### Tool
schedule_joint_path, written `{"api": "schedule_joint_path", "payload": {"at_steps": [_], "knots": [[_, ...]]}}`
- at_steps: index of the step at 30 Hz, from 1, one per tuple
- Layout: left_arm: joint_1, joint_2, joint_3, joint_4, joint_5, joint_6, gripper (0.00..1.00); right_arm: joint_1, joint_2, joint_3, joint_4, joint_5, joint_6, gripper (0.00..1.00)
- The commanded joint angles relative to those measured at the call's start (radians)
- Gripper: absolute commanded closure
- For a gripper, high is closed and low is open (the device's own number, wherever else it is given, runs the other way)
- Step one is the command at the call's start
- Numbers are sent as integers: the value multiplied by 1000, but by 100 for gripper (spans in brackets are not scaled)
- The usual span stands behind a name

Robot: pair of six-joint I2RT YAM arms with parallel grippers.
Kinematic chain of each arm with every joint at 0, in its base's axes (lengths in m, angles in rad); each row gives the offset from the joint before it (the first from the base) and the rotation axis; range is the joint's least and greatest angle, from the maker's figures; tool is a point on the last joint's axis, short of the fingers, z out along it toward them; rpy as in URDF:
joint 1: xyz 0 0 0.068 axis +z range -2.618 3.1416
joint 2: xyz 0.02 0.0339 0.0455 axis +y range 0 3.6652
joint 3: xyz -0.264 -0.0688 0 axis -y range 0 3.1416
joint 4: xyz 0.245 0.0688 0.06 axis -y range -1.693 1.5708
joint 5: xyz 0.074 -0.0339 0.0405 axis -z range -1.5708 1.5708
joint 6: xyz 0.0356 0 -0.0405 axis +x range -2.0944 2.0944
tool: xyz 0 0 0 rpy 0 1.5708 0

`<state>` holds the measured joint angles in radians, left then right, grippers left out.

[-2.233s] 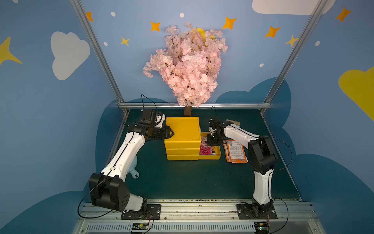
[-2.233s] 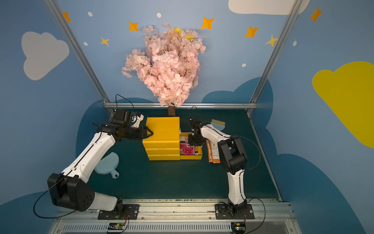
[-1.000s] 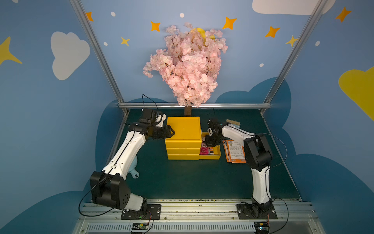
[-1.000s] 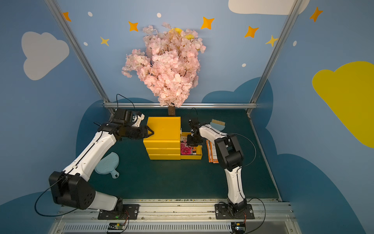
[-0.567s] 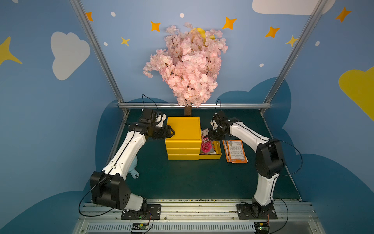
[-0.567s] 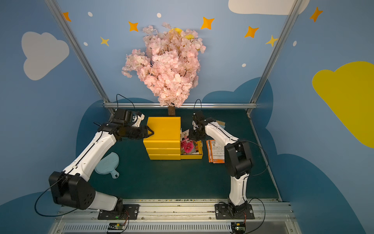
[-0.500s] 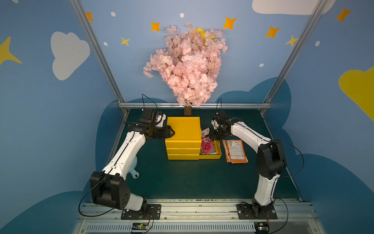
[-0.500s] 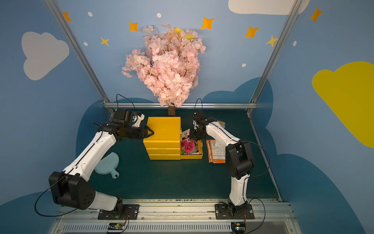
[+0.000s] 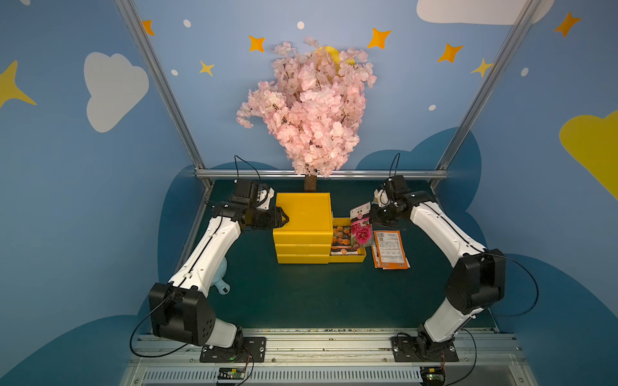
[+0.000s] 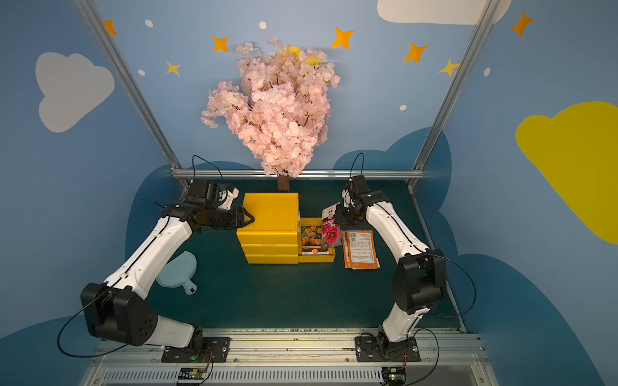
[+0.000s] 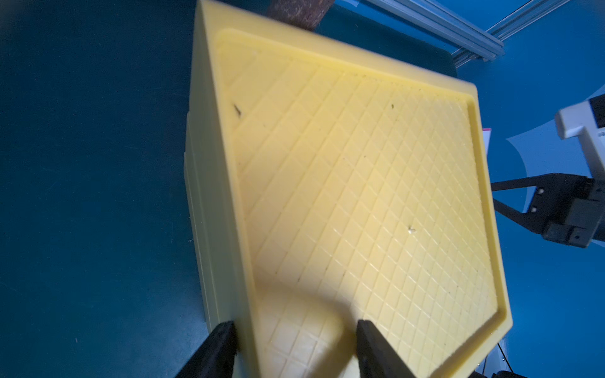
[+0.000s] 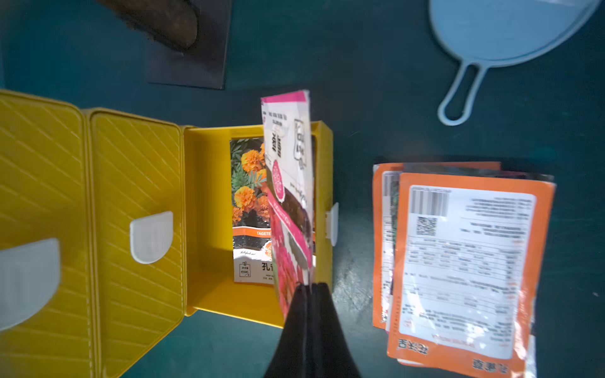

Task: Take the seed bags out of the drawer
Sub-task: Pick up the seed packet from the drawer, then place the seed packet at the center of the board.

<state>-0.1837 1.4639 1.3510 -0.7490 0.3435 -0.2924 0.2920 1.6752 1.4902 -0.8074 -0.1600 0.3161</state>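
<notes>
Next, my right gripper drops the magenta-flower seed bag on top of the orange-edged seed bag pile (image 9: 389, 248) (image 12: 469, 271) beside the drawer.
A yellow drawer cabinet (image 9: 302, 214) stands mid-table with its bottom drawer (image 9: 347, 259) pulled out to the right. An orange-flower seed bag (image 9: 341, 239) (image 12: 248, 196) lies flat inside. My right gripper (image 9: 376, 217) (image 12: 309, 288) is shut on a magenta-flower seed bag (image 9: 361, 224) (image 12: 288, 183), which hangs tilted above the drawer's outer end. More seed bags (image 9: 389, 249) (image 12: 458, 261) are piled back-up on the mat just right of the drawer. My left gripper (image 9: 282, 219) (image 11: 294, 330) clasps the cabinet's top left edge, one finger on its side wall.
A pink blossom tree (image 9: 309, 182) rises right behind the cabinet. A pale blue scoop-like tool (image 10: 177, 269) lies under my left arm. Another pale blue tool with a loop handle (image 12: 510, 26) shows beyond the pile. Aluminium frame posts (image 9: 321, 173) bound the mat.
My right gripper has risen out of the drawer and swung right, carrying the magenta-flower bag up with it. The orange-flower bag beneath is uncovered. The left arm has stayed put.
</notes>
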Motion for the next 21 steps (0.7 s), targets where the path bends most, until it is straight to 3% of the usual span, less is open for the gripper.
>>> {"api": "schedule_joint_path", "payload": {"at_steps": [1,11,21], "knots": [[-23,56,-32,-67,6,9,40,-66,-64,-34,-50,-16,-41,100],[-26,68,-10,-69,18,11,40,-249,-123,-114,-92,-24,-66,100],[-31,92,20,-75,25,19,40,-268,36,-91,-147,-21,-140,100]]}}
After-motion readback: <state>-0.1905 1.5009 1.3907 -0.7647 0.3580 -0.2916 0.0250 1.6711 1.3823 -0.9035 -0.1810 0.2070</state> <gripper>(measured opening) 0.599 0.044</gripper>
